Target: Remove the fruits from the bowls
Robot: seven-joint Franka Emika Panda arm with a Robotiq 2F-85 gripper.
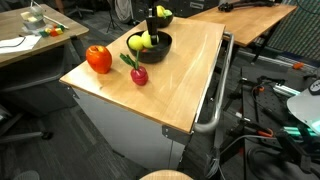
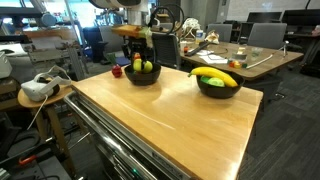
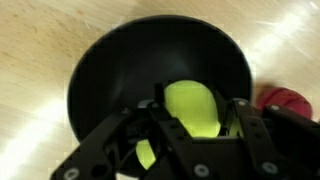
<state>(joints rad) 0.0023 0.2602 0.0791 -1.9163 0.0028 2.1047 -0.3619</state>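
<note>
Next, I set the yellow-green ball free from my gripper on the bare wood (image 1: 175,79), in the space between the dark red fruit and the metal handle. The ball is still down in the black bowl.
A glossy black bowl (image 1: 160,48) (image 2: 142,79) (image 3: 100,70) stands near one end of the wooden table. My gripper (image 1: 150,30) (image 2: 137,52) (image 3: 197,110) reaches down into it. Its fingers sit tight on both sides of a yellow-green ball (image 3: 190,105). A second yellow-green ball (image 3: 145,154) lies beside it in the bowl. A big orange-red apple and a dark red fruit with a green stem (image 1: 138,74) rest on the table beside that bowl. The other black bowl (image 2: 218,91) holds a yellow banana (image 2: 216,74) and something green.
The wooden table top (image 2: 170,125) sits on a cart with a metal handle (image 1: 214,100) at one end. Desks with clutter (image 2: 235,55), chairs and a white headset (image 2: 38,88) on a side table surround it. Cables lie on the floor (image 1: 270,110).
</note>
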